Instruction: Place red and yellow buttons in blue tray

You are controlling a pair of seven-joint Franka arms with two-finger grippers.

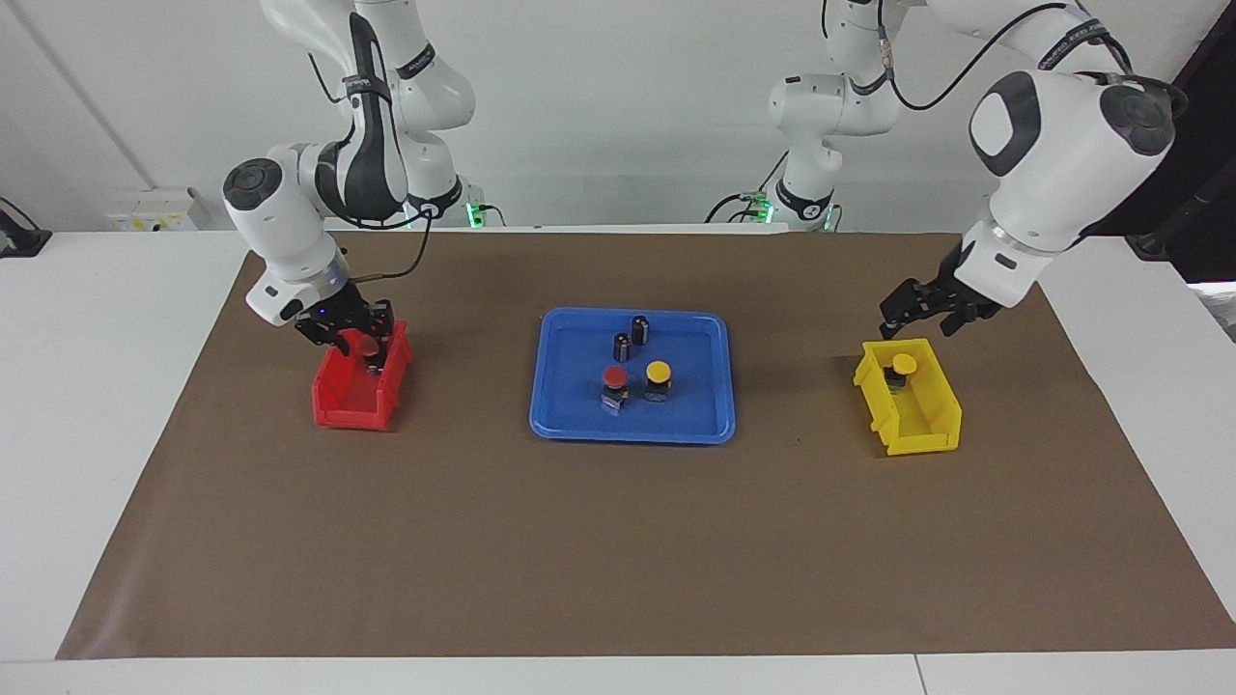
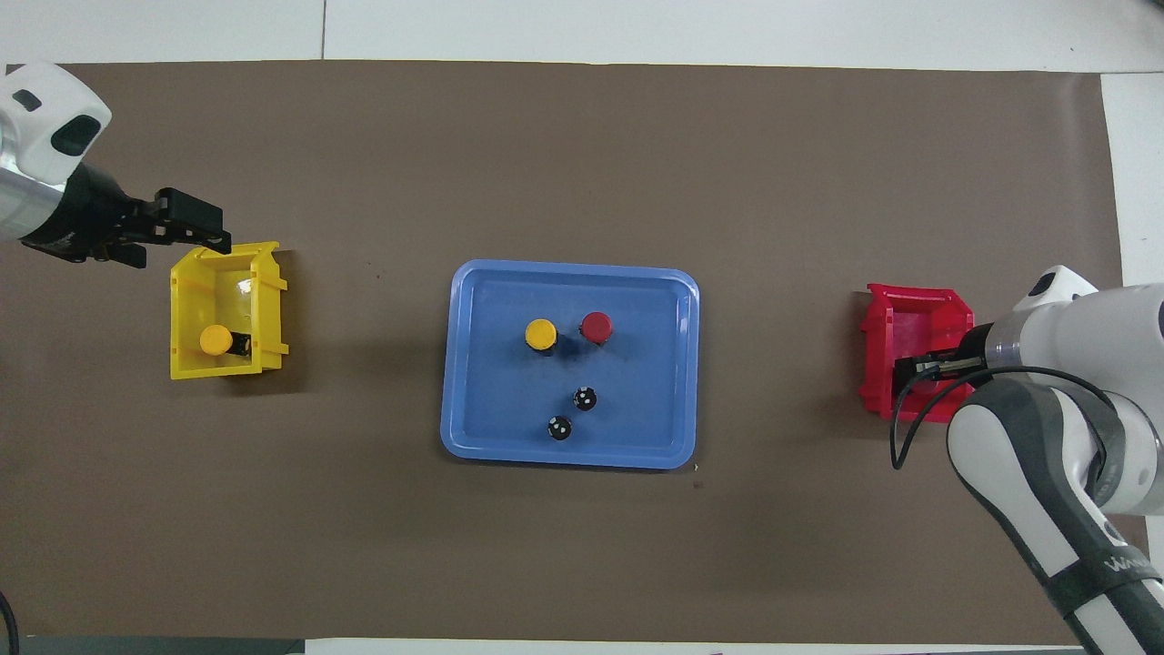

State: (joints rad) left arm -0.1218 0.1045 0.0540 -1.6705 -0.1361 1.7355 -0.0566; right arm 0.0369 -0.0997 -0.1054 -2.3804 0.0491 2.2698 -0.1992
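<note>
Next, the robot's left gripper will move down to the yellow button in the small yellow bin and close on the button's dark body (image 2: 240,344).
The blue tray (image 1: 570,415) (image 2: 473,428) lies mid-table. In it stand one red button (image 1: 615,378) (image 2: 597,327) and one yellow button (image 1: 659,372) (image 2: 541,334). A second red button (image 1: 367,345) sits in the small red bin (image 1: 352,401) (image 2: 880,364). My right gripper (image 1: 359,340) (image 2: 920,368) is down in that bin at this button and hides it from overhead. A second yellow button (image 1: 903,364) (image 2: 215,339) lies in the small yellow bin (image 1: 912,425) (image 2: 264,314). My left gripper (image 1: 922,314) (image 2: 195,232) is open and empty, in the air over that bin's rim.
Two dark capless cylinders (image 1: 623,346) (image 1: 640,329) (image 2: 585,398) (image 2: 560,428) stand in the tray, nearer to the robots than the two buttons there. A brown mat (image 1: 618,560) covers the table under everything.
</note>
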